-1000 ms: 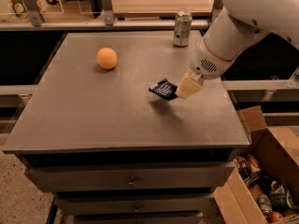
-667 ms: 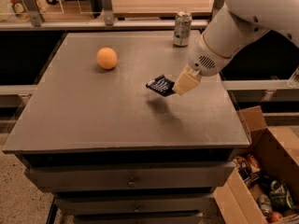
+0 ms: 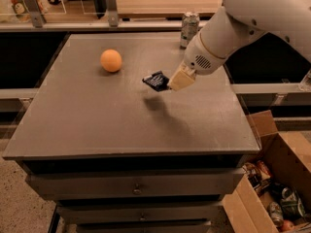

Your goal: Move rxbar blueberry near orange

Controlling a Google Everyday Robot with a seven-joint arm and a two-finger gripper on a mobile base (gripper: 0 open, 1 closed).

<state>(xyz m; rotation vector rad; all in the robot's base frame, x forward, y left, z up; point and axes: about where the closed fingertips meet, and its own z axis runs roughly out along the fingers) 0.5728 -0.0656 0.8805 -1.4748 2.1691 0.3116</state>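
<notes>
My gripper has the rxbar blueberry. It will let go of it on the grey table (image 3: 130,74), close beside the orange and slightly nearer the drawers.
The rxbar blueberry (image 3: 156,80), a dark navy wrapper with pale print, hangs in the air above the grey table (image 3: 97,125), casting a shadow below it. My gripper (image 3: 170,83) is shut on its right end, reaching in from the right on a white arm. The orange (image 3: 111,60) sits on the table to the left of the bar and a little farther back, about a bar's length or more away.
A silver drink can (image 3: 189,28) stands at the table's back edge, behind the arm. An open cardboard box (image 3: 272,188) with cans and packets sits on the floor at the lower right. Drawers run under the table front.
My gripper has carried the bar leftward and slightly farther back, closer to the orange. The orange and can have not moved.
</notes>
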